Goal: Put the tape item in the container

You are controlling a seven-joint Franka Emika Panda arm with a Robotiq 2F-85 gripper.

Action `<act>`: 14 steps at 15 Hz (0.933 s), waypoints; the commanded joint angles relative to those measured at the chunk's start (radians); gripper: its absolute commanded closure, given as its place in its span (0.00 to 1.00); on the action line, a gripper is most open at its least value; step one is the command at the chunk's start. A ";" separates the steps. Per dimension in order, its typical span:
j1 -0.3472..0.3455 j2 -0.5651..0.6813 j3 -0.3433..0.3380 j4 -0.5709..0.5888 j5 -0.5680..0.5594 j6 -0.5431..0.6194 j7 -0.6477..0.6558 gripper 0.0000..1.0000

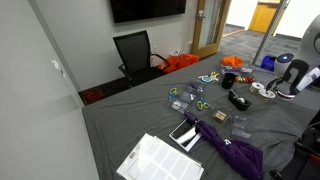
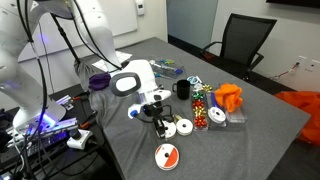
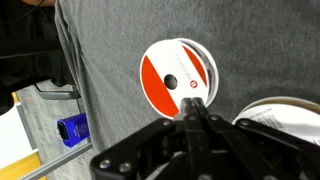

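My gripper needs to open, pinch the roll's rim (image 3: pixel 208 72) and draw it nearer, since its closed fingers are hanging empty beside the tape item.
The tape item (image 3: pixel 175 72), a flat roll with a red face and a whitish centre, lies on the grey cloth. In the wrist view it is just beyond my fingertips. In an exterior view it (image 2: pixel 166 156) lies near the table's front edge, apart from the gripper. My gripper (image 3: pixel 195 103) is shut with its tips together and nothing between them; it hangs low over the table (image 2: pixel 156 118). A small clear box that looks like the container (image 2: pixel 237 118) sits further back by the orange cloth. It is not in the wrist view.
Plain white tape rolls (image 2: pixel 178 127) lie beside the gripper, one also at the wrist view's right edge (image 3: pixel 282 112). A black cup (image 2: pixel 183 89), orange cloth (image 2: pixel 230 97), black gadget (image 1: pixel 238 100), purple umbrella (image 1: pixel 228 148) and white papers (image 1: pixel 160 160) lie around. The table edge (image 3: pixel 70 95) is close.
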 commanded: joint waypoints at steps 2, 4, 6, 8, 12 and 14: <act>-0.026 -0.010 0.023 -0.015 -0.015 0.016 -0.053 0.60; -0.030 0.008 0.031 -0.009 -0.010 0.015 -0.056 0.45; -0.030 0.026 0.036 -0.005 -0.008 0.015 -0.052 0.31; -0.032 0.040 0.041 -0.001 -0.005 0.018 -0.050 0.18; -0.040 0.073 0.046 0.013 -0.002 0.027 -0.049 0.00; -0.042 0.091 0.039 0.022 -0.003 0.038 -0.051 0.00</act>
